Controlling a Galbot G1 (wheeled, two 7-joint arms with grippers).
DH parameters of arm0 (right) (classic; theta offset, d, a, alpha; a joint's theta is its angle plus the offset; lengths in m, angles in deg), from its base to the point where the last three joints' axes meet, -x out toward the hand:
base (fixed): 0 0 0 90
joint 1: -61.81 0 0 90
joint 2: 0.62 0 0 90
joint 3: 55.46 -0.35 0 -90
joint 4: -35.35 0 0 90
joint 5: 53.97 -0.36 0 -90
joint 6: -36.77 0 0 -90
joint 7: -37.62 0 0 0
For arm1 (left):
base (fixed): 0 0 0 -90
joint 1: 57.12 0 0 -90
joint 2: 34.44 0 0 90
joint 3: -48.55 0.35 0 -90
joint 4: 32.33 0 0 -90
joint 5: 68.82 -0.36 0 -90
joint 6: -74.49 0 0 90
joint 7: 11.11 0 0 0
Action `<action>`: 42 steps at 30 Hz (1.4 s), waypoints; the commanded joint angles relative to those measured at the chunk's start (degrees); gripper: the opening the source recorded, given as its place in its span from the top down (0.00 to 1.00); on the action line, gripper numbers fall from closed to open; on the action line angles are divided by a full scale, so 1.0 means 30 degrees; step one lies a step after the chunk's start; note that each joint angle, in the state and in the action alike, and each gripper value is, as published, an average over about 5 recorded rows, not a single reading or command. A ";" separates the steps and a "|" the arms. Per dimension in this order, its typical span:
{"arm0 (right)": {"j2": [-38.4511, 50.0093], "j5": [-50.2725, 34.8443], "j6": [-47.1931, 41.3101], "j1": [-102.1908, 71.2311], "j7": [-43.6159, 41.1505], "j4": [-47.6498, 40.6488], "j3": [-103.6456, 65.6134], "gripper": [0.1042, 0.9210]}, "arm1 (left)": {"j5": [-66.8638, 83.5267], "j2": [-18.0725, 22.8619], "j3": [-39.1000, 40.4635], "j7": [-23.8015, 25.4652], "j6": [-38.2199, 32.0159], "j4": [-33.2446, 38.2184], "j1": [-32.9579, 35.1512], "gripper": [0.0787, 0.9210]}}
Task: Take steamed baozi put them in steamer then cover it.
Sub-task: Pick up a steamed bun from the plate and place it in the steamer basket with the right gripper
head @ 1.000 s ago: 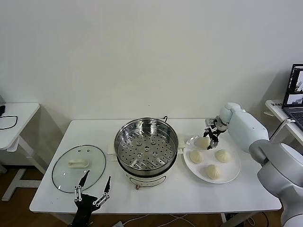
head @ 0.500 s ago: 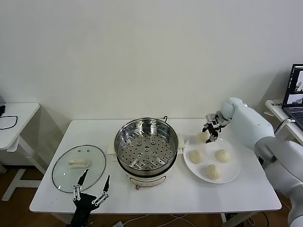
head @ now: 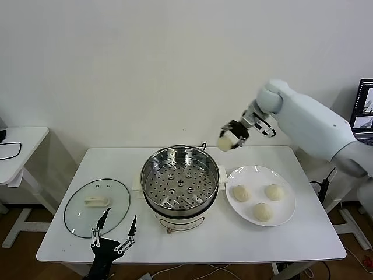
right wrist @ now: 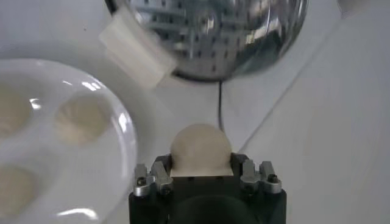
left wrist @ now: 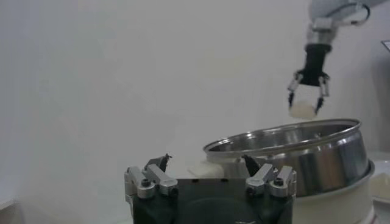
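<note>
The cream baozi will go down on the far part of the steamer's holed bottom (head: 180, 167) (right wrist: 235, 23) from my right gripper.
My right gripper (head: 228, 140) is shut on a cream baozi (head: 225, 143), held in the air just past the far right rim of the steamer (head: 180, 182). From the right wrist, that baozi (right wrist: 200, 150) sits between the jaws, with the steamer (right wrist: 207, 33) beyond. Three more baozi (head: 242, 192) lie on the white plate (head: 287, 215) to the steamer's right. The glass cover (head: 97, 206) lies flat on the table at the left. My left gripper (head: 113, 232) stands open at the table's front edge, near the cover. The left wrist view shows the steamer (left wrist: 292, 155) and the lifted baozi (left wrist: 301, 109).
The white table (head: 192, 245) carries everything. A small white side table (head: 17, 146) stands at the far left. A laptop (head: 364, 111) sits at the far right edge.
My right gripper closed on one baozi from the plate, lifted it and carried it left toward the steamer's far rim. The left arm barely moved.
</note>
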 commanded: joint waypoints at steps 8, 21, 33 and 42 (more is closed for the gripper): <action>-0.3539 0.2587 0.2424 -0.0107 -0.0518 0.2113 0.1765 0.32 | 0.0008 0.0011 -0.0039 -0.0081 -0.0041 -0.0078 -0.0101 0.12; -0.6293 0.5816 0.2305 -0.2020 -0.0278 -0.1832 0.0727 0.32 | -0.0005 0.0046 -0.0022 -0.0195 -0.0064 -0.0085 -0.0299 0.12; -0.7400 0.6997 0.2448 -0.2677 -0.0229 -0.3335 0.0282 0.32 | -0.0046 -0.0003 -0.0155 -0.0203 -0.0116 -0.0177 -0.0360 0.12; -0.7052 0.6723 0.2475 -0.2562 -0.0162 -0.2871 0.0357 0.20 | -0.0035 0.0011 -0.0263 -0.0225 -0.0095 -0.0116 -0.0348 0.12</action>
